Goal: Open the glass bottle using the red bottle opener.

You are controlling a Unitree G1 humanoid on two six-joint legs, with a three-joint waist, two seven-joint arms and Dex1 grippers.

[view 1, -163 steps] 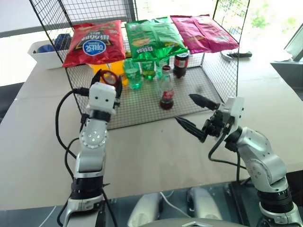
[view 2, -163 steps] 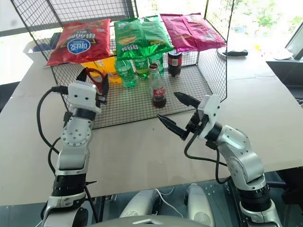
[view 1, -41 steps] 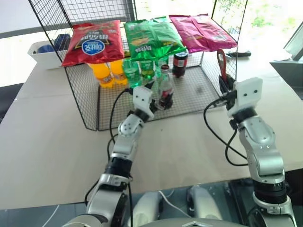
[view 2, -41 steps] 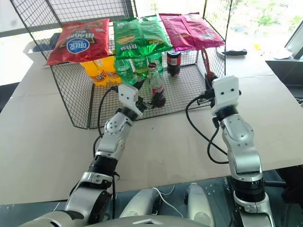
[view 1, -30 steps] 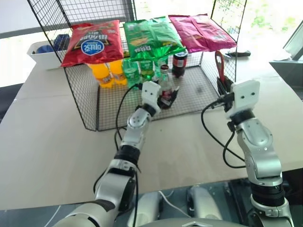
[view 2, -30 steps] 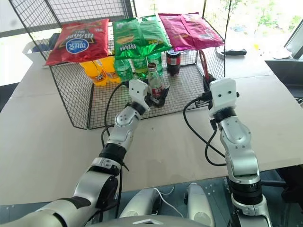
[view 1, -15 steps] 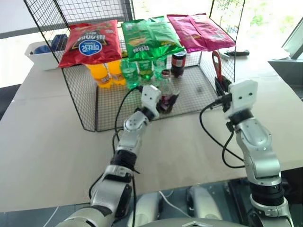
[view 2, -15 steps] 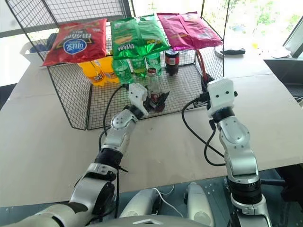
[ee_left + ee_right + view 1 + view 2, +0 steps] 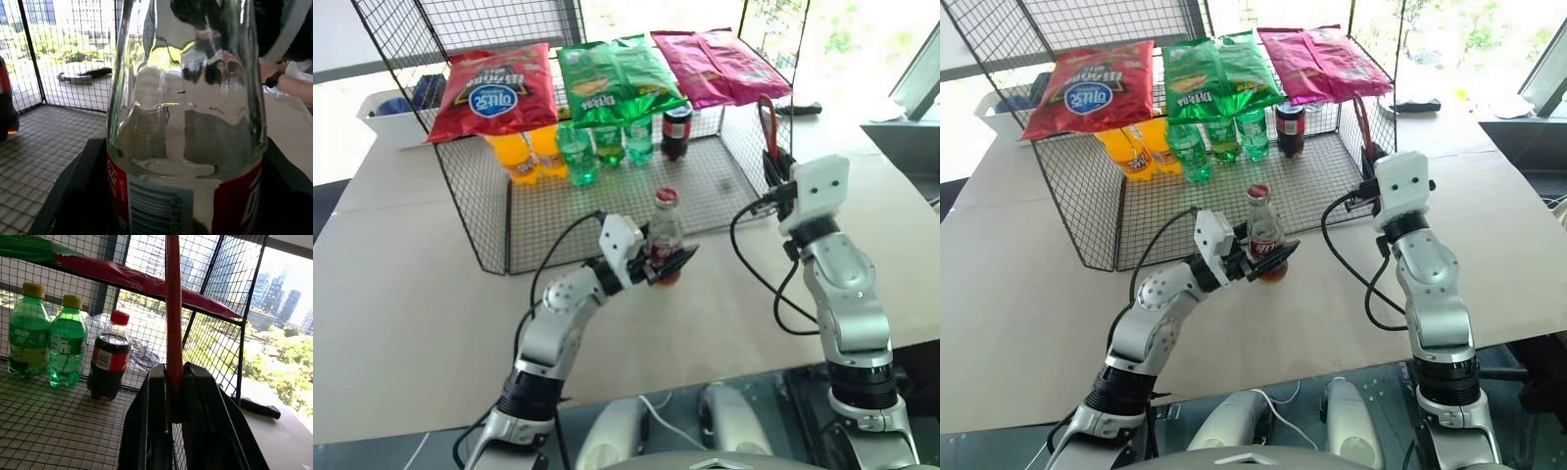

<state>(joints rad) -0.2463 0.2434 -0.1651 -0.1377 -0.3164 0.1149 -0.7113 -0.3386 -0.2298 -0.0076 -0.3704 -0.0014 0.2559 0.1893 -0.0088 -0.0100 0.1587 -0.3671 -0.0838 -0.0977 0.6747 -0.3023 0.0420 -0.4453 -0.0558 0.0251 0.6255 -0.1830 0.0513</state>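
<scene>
My left gripper holds the glass bottle low at its red label, far below its cap; it should open and grip the bottle's neck [image 9: 667,212] before prying.
The glass bottle [image 9: 666,233], clear with dark cola, a red label and a red crown cap, stands upright just in front of the wire cage's front edge. My left gripper [image 9: 668,266] is shut on its lower body, one black finger on each side. The left wrist view has the bottle [image 9: 186,122] close up between those fingers [image 9: 73,191]. Off to the right and higher, my right gripper [image 9: 780,168] is shut on the red bottle opener [image 9: 767,122], whose ring end points up. In the right wrist view the opener [image 9: 172,308] rises straight out of the closed fingers [image 9: 154,396].
The wire cage [image 9: 484,211] carries red, green and pink snack bags on top. Orange bottles [image 9: 521,157], green bottles [image 9: 607,145] and a dark plastic cola bottle [image 9: 676,129] stand at its back. A white bin [image 9: 391,110] sits back left. A person's arm [image 9: 288,83] is beyond the table.
My left gripper has closed on the glass bottle and drawn it out of the cage toward me, onto the open table side. The right arm has stayed almost still and kept its gripper closed on the opener.
</scene>
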